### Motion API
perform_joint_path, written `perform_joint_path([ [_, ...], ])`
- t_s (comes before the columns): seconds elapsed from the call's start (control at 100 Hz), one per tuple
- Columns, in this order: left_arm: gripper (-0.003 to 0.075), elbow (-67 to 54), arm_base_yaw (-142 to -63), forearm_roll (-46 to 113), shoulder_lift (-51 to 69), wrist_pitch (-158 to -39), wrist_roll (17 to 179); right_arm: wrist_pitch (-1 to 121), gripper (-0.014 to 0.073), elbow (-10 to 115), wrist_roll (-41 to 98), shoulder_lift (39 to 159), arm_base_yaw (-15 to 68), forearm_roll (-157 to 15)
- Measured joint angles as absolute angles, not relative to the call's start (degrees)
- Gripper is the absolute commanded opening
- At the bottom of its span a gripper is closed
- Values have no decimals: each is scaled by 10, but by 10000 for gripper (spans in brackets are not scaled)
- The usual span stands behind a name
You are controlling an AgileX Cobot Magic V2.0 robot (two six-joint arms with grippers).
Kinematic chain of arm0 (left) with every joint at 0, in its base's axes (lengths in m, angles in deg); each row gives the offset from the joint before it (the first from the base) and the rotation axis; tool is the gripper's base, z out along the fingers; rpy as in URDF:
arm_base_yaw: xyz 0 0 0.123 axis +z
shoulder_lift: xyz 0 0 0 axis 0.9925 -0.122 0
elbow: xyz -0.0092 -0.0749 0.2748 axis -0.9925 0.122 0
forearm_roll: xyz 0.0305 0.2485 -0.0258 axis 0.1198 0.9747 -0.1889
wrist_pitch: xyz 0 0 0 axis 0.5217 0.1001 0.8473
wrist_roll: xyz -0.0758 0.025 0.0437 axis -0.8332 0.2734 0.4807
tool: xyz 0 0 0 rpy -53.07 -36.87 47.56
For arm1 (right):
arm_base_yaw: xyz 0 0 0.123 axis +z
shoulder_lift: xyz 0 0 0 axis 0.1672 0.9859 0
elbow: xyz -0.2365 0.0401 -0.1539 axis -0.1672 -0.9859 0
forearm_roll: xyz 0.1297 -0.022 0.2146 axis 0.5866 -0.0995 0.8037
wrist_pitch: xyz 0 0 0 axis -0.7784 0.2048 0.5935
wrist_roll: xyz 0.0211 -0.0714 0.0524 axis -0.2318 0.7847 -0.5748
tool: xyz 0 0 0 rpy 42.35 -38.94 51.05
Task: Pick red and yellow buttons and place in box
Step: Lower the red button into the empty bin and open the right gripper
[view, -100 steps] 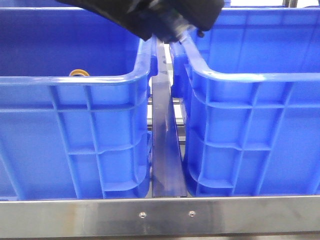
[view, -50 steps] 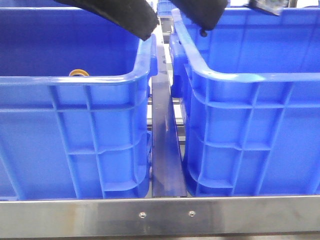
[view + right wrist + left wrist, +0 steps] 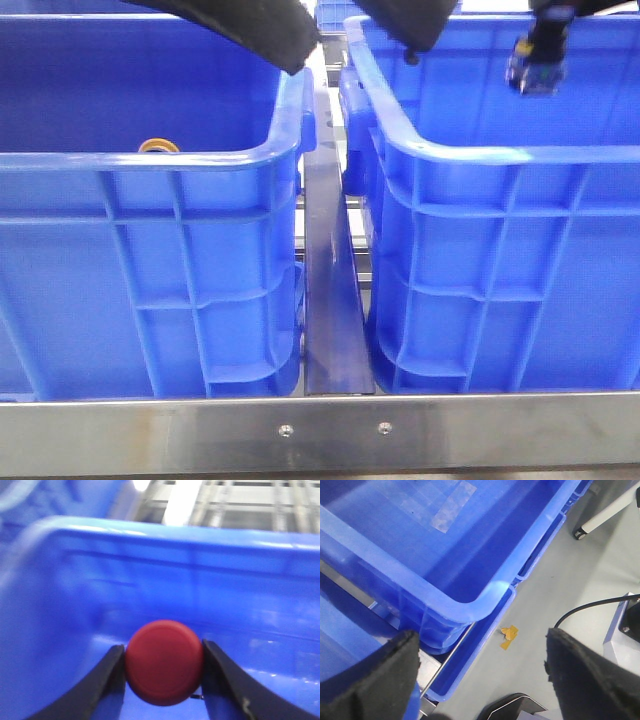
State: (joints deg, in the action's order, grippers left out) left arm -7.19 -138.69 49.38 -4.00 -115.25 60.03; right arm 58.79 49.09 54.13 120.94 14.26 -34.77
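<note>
Next, my right gripper sets the red button down inside the blue box (image 3: 517,129) below it, with the button's cap peeking over the near rim of the box.
My right gripper (image 3: 164,680) is shut on the red button (image 3: 164,661), whose round dark red cap sits between the two fingers. In the front view this gripper (image 3: 538,72) hangs inside the upper part of the right blue box (image 3: 500,155), above its floor. The yellow button (image 3: 157,146) just shows over the near rim of the left blue box (image 3: 150,160). My left gripper (image 3: 350,45) is open and empty, high over the gap between the two boxes; its black pads (image 3: 370,680) stand wide apart in the left wrist view.
A metal rail (image 3: 330,290) runs between the two boxes and a steel bar (image 3: 320,430) crosses the front. The left wrist view shows a blue crate (image 3: 470,605), grey floor with a scrap of yellow tape (image 3: 508,636) and a black cable (image 3: 590,605).
My right gripper has carried the red button from over the gap between the boxes to the right, then down into the right box. The left gripper has stayed in place.
</note>
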Motion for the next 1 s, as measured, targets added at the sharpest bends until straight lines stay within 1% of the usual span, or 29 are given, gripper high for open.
perform_joint_path([
  [0.16, 501, -72, -1387, 494, -40, -1151, 600, 530, 148, 494, 544, 1274, 149, -334],
  [0.49, 501, -72, -1387, 494, -40, -1142, 600, 504, 148, 557, 545, 1375, 149, -323],
  [1.0, 500, -72, -1387, 494, -40, -1137, 600, 516, 150, 563, 545, 1392, 149, -322],
])
